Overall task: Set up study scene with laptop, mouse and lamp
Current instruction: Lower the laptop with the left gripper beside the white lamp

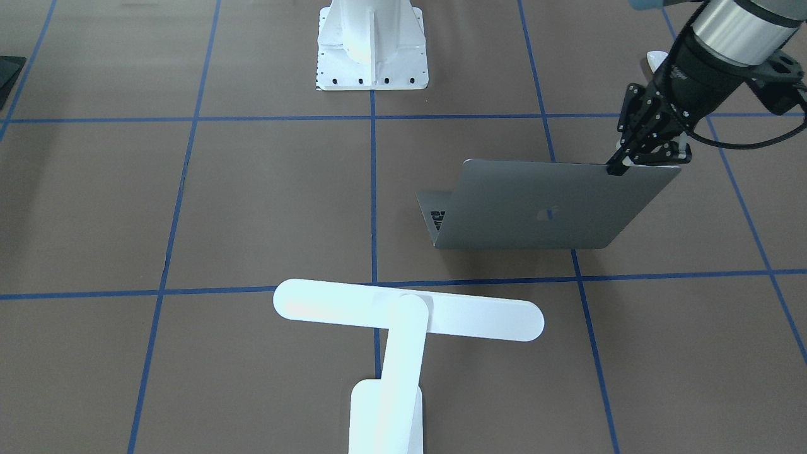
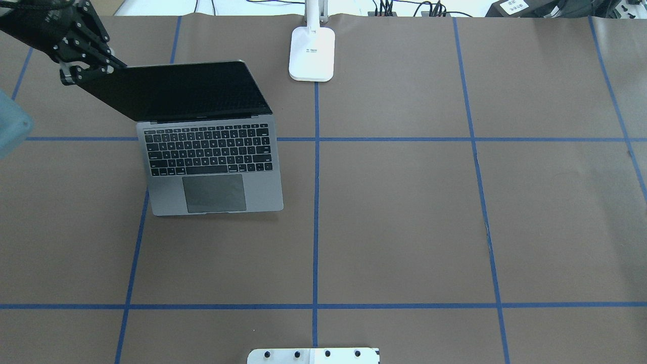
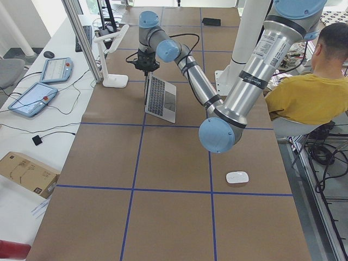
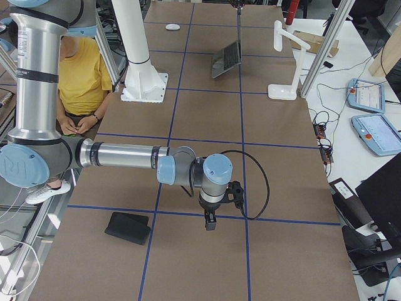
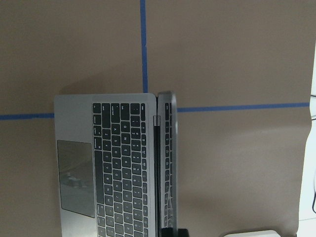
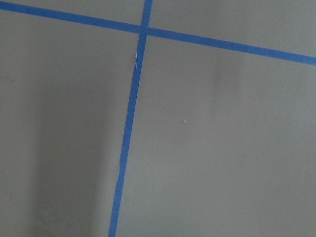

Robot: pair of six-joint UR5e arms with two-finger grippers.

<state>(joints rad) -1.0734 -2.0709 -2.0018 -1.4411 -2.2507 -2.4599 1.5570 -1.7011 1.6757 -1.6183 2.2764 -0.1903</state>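
Note:
The robot's left gripper needs to release the grey laptop beside the middle tape line, on the lamp's pedestal side (image 1: 458, 236).
The grey laptop (image 2: 212, 167) stands open on the table's left half, its lid (image 1: 542, 205) raised to about upright. My left gripper (image 1: 621, 165) is shut on the lid's top corner; it also shows in the overhead view (image 2: 86, 72). The left wrist view looks down the lid's edge onto the keyboard (image 5: 123, 168). The white T-shaped lamp (image 1: 406, 315) stands at the table's far middle edge, its base (image 2: 312, 53) beside the laptop. The white mouse (image 3: 237, 177) lies at the table's left end. My right gripper (image 4: 210, 222) hovers over bare table at the right end; I cannot tell whether it is open or shut.
A black square mat (image 4: 128, 227) lies near the right arm at the right end. The white bolted pedestal (image 1: 372, 53) stands at the robot's side of the table. A person in a yellow shirt (image 3: 304, 98) sits beside the table. Blue tape lines (image 6: 128, 123) cross the brown surface.

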